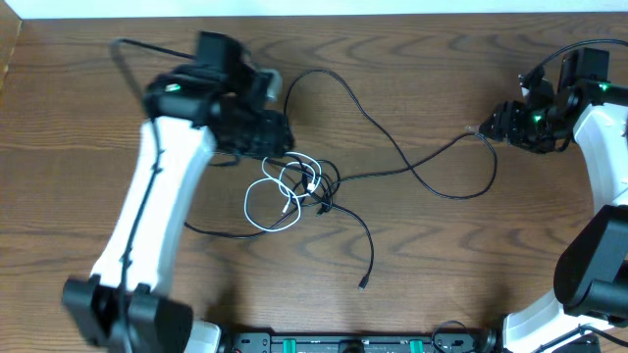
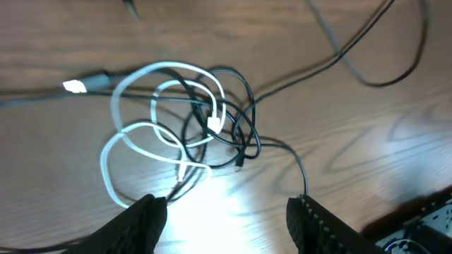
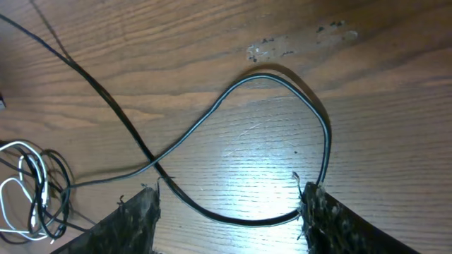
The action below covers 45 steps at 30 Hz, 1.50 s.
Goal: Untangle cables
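My left gripper closes next on the curve of the black loop [image 1: 329, 193] [image 2: 246, 143], at the edge of the knot that faces the right arm.
The cables lie knotted in the middle of the table as a tangle [image 1: 299, 186] of white loops [image 2: 134, 134] and black loops [image 2: 236, 120]. One long black cable [image 1: 392, 157] runs from the knot toward the right arm. Another black end [image 1: 363, 282] trails toward the front. My left gripper [image 2: 229, 208] hovers just beside the knot, open, with nothing between its fingers. My right gripper [image 3: 229, 197] is open too. A loop of the long black cable [image 3: 268, 81] lies on the wood and passes between its fingers, ungripped. The white plug [image 2: 73, 86] points away from the knot.
The left arm [image 1: 167, 186] crosses the left half of the table, with its own thick wire [image 1: 132, 54] behind it. The right arm [image 1: 599, 127] stands at the right edge. A black base rail [image 1: 353, 343] runs along the front edge.
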Each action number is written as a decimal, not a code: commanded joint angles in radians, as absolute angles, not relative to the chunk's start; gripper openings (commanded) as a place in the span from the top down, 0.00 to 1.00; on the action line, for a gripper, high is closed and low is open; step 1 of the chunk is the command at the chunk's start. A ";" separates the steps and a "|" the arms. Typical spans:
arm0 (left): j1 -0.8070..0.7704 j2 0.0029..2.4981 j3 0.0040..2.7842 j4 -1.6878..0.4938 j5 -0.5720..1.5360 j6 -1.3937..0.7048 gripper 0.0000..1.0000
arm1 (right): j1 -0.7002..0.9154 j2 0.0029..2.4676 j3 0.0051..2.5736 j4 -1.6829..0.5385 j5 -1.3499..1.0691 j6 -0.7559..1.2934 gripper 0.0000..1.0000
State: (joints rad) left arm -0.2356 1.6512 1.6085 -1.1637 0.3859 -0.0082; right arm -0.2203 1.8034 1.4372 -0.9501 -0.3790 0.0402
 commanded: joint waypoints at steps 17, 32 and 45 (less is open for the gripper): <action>-0.478 1.967 1.573 -1.000 0.191 -0.380 0.49 | -0.219 1.777 1.445 -0.947 -0.364 0.028 0.35; -0.540 2.112 1.572 -1.004 0.193 -0.406 0.81 | -0.219 1.777 1.444 -0.947 -0.343 0.028 0.33; -0.538 1.990 1.635 -0.999 0.177 -0.308 0.93 | -0.189 1.777 1.444 -0.946 -0.377 0.029 0.33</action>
State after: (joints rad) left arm -0.5396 2.0888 1.5867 -1.0027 0.2008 -0.3534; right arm -0.2089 1.8034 1.4372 -0.9482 -0.3508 0.0402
